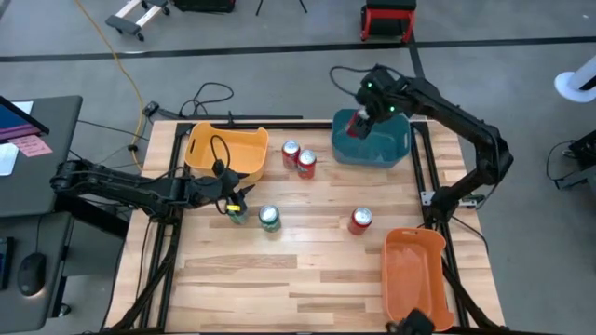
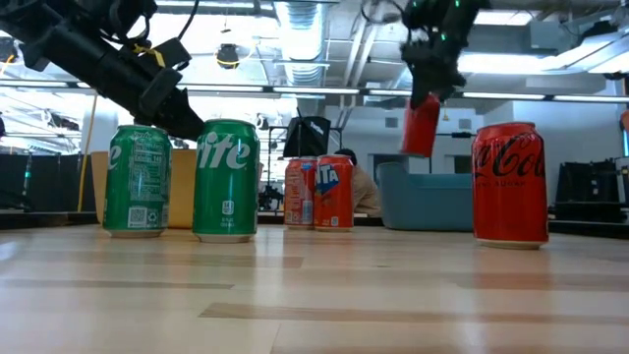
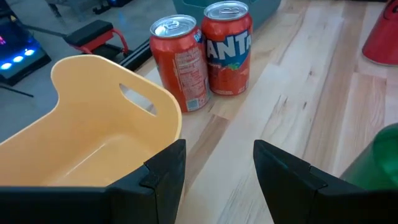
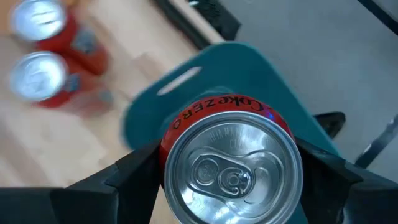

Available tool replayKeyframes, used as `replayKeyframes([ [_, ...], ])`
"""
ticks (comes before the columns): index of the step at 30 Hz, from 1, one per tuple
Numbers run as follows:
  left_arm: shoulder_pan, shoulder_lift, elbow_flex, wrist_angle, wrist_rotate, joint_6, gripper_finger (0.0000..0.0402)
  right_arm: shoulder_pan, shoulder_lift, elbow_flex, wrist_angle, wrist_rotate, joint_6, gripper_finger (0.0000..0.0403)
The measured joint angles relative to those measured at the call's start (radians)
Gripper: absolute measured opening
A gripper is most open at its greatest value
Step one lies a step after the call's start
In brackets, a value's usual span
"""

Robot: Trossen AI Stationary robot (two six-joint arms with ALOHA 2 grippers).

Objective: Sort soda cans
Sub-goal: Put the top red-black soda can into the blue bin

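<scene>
My right gripper needs to let go of the red can inside the teal bin, at the end [image 1: 349,144] [image 4: 198,115] next to the orange-red cans.
My right gripper [image 1: 362,113] is shut on a red Coke Zero can [image 4: 231,167] above the teal bin [image 1: 391,147]; the low view shows this can [image 2: 422,124] in the air. My left gripper [image 3: 214,168] is open, low over the table beside the yellow bin [image 3: 93,130], with nothing between its fingers. A green can [image 1: 238,215] stands just under that gripper's near side, a second green can [image 1: 269,218] next to it. Two orange-red cans [image 1: 298,157] stand upright together between the yellow and teal bins. Another red can [image 1: 360,220] stands alone toward the right. My right gripper pinches the red can between its two fingers at the upper side wall [image 4: 171,134], just below the silver top. The fingers [image 4: 134,171] come from above, pointing down, one on each side. The can is lifted clear and hangs nearly upright over the teal bin.
An orange bin [image 1: 415,270] sits at the table's near right corner. Black frame rails [image 1: 430,163] run along the table's left and right sides. Bare wood [image 1: 279,279] lies in the near middle. Cables trail off the far left corner [image 1: 209,98].
</scene>
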Motion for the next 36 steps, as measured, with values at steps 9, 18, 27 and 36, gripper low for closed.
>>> replayKeyframes([
  [9,0.001,0.000,0.000,0.013,0.000,0.000,0.0185,-0.105,0.062,-0.108,0.103,-0.112,0.026,0.0317],
  [18,0.013,0.000,0.000,0.016,0.000,0.002,0.0185,-0.090,0.220,-0.113,0.175,-0.118,0.007,0.0317],
  [27,0.013,0.000,0.000,0.014,0.001,0.000,0.0185,-0.113,0.296,-0.113,0.174,-0.114,-0.023,0.0333],
  [36,0.012,0.000,0.000,0.012,0.001,-0.004,0.0185,-0.103,0.265,-0.112,0.192,-0.114,-0.027,0.0395],
])
